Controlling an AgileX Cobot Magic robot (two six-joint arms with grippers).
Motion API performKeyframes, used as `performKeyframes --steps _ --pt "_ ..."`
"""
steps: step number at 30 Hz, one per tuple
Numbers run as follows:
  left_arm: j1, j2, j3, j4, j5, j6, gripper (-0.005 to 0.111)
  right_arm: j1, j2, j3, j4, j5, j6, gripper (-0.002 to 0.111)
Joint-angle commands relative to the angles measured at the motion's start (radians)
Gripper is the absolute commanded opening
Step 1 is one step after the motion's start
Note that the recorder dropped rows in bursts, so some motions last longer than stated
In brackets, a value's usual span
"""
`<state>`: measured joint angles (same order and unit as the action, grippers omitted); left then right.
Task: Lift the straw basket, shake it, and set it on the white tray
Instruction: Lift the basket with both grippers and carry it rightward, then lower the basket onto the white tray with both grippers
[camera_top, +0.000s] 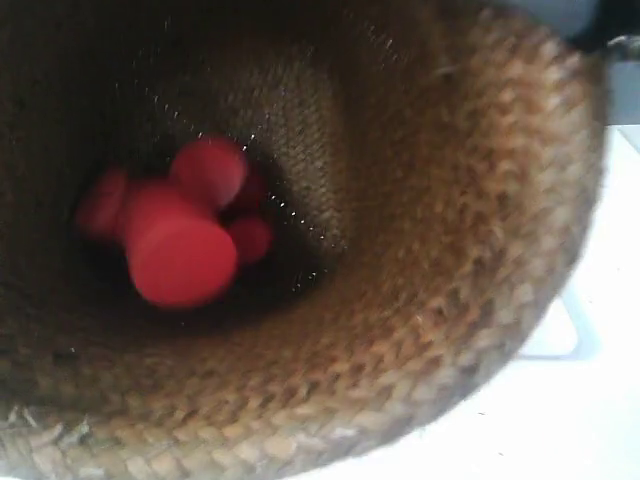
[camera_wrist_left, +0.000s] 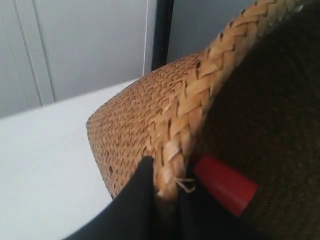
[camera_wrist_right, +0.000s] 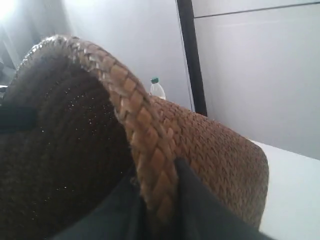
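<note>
The straw basket, now raised close to the exterior camera, will be let go by my right gripper upright on the middle of the white tray (camera_top: 482, 314) on the table.
The straw basket (camera_top: 450, 300) is raised close to the exterior camera and fills that view, tilted so that I look into its dark woven inside. Several red pieces (camera_top: 180, 240) lie blurred at its bottom, and one red piece (camera_wrist_left: 225, 182) shows near the rim in the left wrist view. My left gripper (camera_wrist_left: 167, 172) is shut on the braided rim of the basket (camera_wrist_left: 135, 125), one finger outside and one inside. My right gripper (camera_wrist_right: 157, 172) is shut on the rim of the basket (camera_wrist_right: 210, 145) the same way. A corner of the white tray (camera_top: 570, 335) shows past the basket's edge.
A white table (camera_wrist_left: 45, 165) lies below the basket. A clear plastic bottle with a green cap (camera_wrist_right: 157, 89) stands behind the basket. Grey wall panels and a black upright post (camera_wrist_left: 162, 35) are at the back.
</note>
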<state>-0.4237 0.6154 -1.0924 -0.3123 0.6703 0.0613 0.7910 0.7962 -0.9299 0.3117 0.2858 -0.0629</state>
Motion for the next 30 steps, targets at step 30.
performKeyframes --steps 30 --pt "0.003 0.278 -0.004 -0.21 0.05 0.099 0.0 -0.085 0.07 -0.163 -0.824 0.522 0.875 0.0"
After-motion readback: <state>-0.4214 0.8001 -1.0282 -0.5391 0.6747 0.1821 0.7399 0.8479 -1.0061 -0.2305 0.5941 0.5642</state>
